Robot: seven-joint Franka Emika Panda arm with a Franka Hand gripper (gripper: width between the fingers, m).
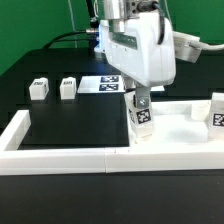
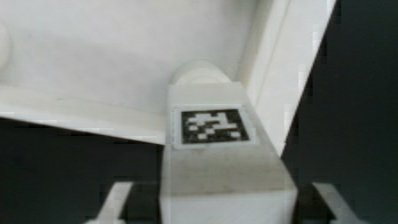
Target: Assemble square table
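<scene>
The leg leans in the slab's corner with my gripper at the end of its turn, so next I open, turn back and regrip the leg's top point(image 1: 133, 97).
My gripper point(image 1: 140, 104) is shut on a small white leg point(image 1: 141, 118) with a black-and-white tag, holding it upright. The leg's lower end is over the near-left part of the white square table slab point(image 1: 178, 127), at the exterior view's right; contact cannot be made out. In the wrist view the leg point(image 2: 221, 150) fills the middle between my gripper's point(image 2: 222, 203) fingers point(image 2: 125, 202), with the slab's raised rim point(image 2: 285, 50) running beyond it. Two more tagged legs point(image 1: 39, 89) point(image 1: 68, 88) lie on the black table at the left. Another leg point(image 1: 217, 112) is at the right edge.
Long white fence bars run along the front point(image 1: 100, 158) and the left point(image 1: 20, 130) of the work area. The marker board point(image 1: 104, 84) lies flat behind the gripper. The arm's white body point(image 1: 140, 45) hangs over the middle. A green wall stands behind.
</scene>
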